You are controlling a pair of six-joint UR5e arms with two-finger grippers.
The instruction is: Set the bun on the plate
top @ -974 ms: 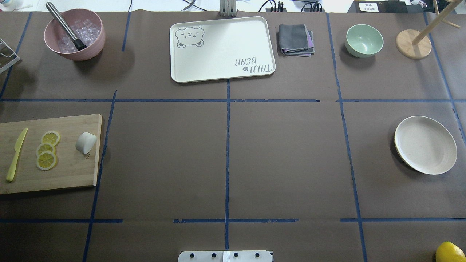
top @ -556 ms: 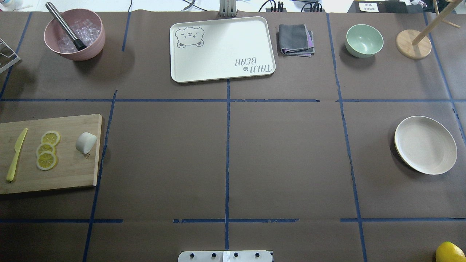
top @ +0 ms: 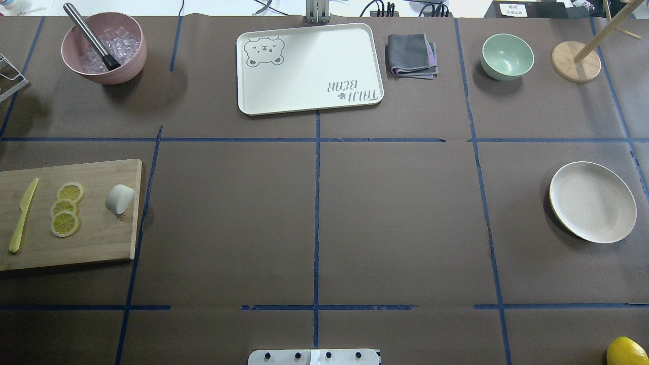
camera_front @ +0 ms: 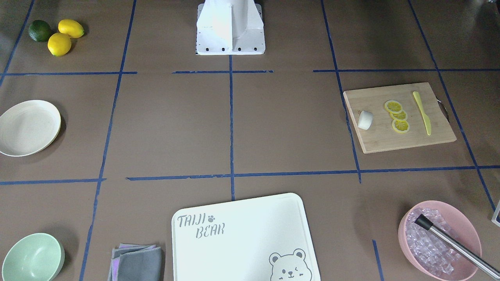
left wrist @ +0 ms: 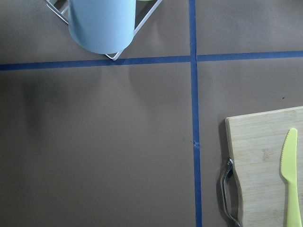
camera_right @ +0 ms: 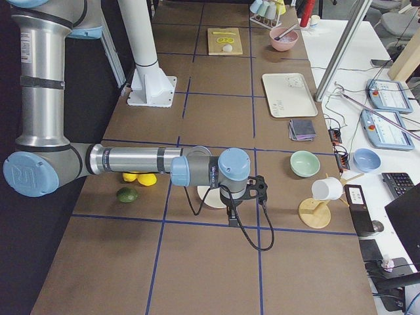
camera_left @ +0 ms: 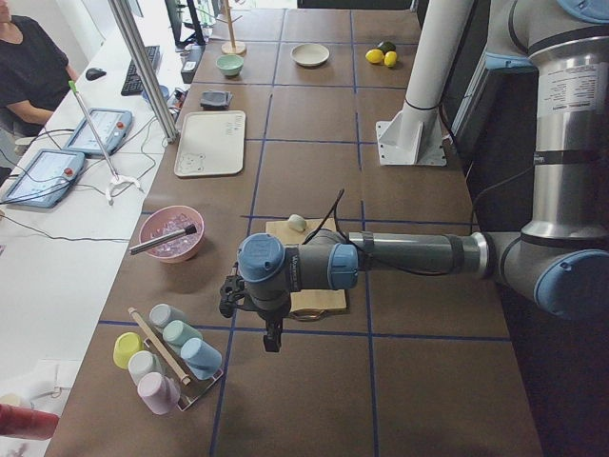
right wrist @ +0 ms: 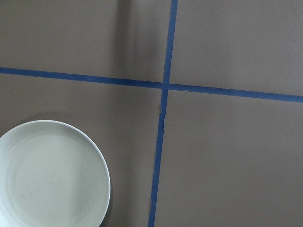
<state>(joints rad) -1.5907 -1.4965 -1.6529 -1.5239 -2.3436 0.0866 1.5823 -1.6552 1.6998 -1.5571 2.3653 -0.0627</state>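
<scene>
The cream plate's rim (camera_front: 1, 131) (right wrist: 109, 183), on the side farthest from the cutting board, is next for my right gripper to go to and close on.
The white bun (top: 119, 198) lies on the right part of a wooden cutting board (top: 96, 238) at the table's left, beside three lemon slices (top: 65, 209) and a yellow-green knife (top: 23, 215). The cream plate (top: 592, 202) sits bare at the far right, and the right wrist view catches it (right wrist: 52, 175) in the lower left corner. Neither gripper appears in the overhead or front views. In the left side view my left gripper (camera_left: 273, 343) hangs beyond the board's end, away from the bun (camera_left: 297, 222). My right gripper (camera_right: 231, 222) hangs just outside the plate. I cannot tell whether either is open or shut.
Along the far edge stand a pink bowl (top: 104, 48) with ice and a metal tool, a bear-print tray (top: 309, 68), a folded cloth (top: 411, 55), a green bowl (top: 507, 56) and a wooden stand (top: 576, 62). A cup rack (camera_left: 171, 357) stands past the board. A lemon (top: 626, 351) lies at the near right.
</scene>
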